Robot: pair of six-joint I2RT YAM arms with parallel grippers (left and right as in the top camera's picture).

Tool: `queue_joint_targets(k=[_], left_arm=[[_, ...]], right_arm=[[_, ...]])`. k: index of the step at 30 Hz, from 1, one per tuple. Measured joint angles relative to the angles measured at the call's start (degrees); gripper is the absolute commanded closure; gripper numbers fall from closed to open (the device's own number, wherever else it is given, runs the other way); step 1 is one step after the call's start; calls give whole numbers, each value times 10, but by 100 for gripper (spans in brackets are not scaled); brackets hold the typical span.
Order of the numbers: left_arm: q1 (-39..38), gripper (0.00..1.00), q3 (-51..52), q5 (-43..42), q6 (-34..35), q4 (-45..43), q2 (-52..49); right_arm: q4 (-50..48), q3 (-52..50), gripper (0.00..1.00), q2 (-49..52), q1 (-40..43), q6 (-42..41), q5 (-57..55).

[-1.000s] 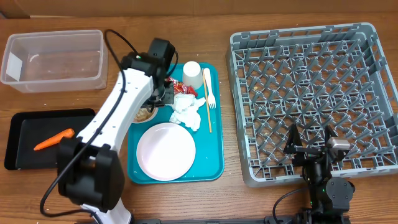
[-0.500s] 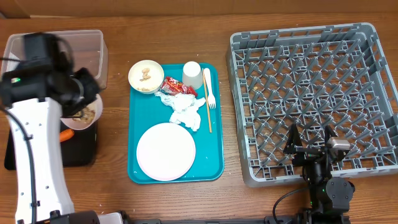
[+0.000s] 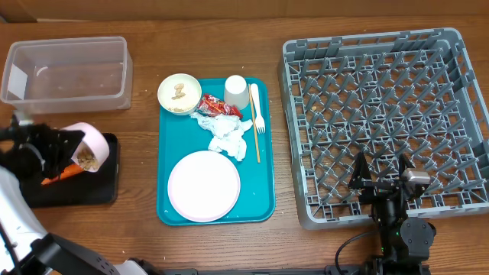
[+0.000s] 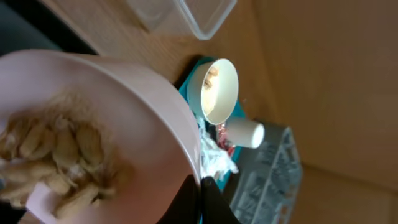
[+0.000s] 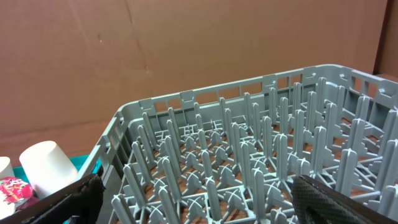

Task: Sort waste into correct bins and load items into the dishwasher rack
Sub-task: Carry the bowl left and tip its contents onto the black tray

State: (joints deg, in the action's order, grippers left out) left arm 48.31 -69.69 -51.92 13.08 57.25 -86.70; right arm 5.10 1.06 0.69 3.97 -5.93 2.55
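The robot's left gripper should release the small pink bowl on the teal tray [image 3: 175,140] between the second bowl and the plate.
My left gripper [image 3: 59,147] is shut on the rim of a small pink bowl [image 3: 85,148] holding pale nuts [image 4: 56,149], tilted on its side over the black tray [image 3: 107,187]. An orange carrot [image 3: 65,173] lies in that tray, partly hidden. In the left wrist view the jaws [image 4: 200,198] pinch the bowl's rim [image 4: 155,106]. The clear tub [image 3: 65,72] stands behind. On the teal tray [image 3: 263,206] are a second bowl [image 3: 179,93] with nuts, a cup [image 3: 236,92], a fork [image 3: 259,114], a red wrapper [image 3: 213,105], tissue [image 3: 229,135] and a plate [image 3: 203,186]. My right gripper [image 3: 382,179] is open above the grey rack's [image 3: 386,99] front edge.
A thin wooden stick [image 3: 255,137] lies beside the fork. The right wrist view shows the rack's pegs [image 5: 249,168], the cup [image 5: 46,165] and the wrapper [image 5: 12,190] at the left. Bare wood table [image 3: 137,137] separates the bins and the teal tray.
My left arm lifted a bowl of nuts off the teal tray and swung it left; the bowl is now tipped over the black tray. The right arm has not moved.
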Motion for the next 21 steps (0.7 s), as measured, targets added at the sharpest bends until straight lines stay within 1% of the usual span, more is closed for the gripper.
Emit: queue_joint_targets(k=[5, 6, 7, 11, 14, 21], left_arm=[[72, 96, 69, -105, -2, -81, -1], [77, 96, 74, -121, -2, -92, -1], [89, 96, 83, -156, -2, -119, -1], [96, 96, 87, -213, -2, -146, -1], [96, 96, 87, -231, -2, -156, -6], [101, 96, 88, -240, -2, -162, -28]], right_arm=[[0, 0, 0, 0, 0, 0, 0], [0, 0, 0, 0, 0, 0, 0], [0, 0, 0, 0, 0, 0, 0], [0, 0, 0, 0, 0, 0, 0], [0, 0, 0, 0, 0, 0, 0], [0, 0, 0, 0, 0, 0, 0]])
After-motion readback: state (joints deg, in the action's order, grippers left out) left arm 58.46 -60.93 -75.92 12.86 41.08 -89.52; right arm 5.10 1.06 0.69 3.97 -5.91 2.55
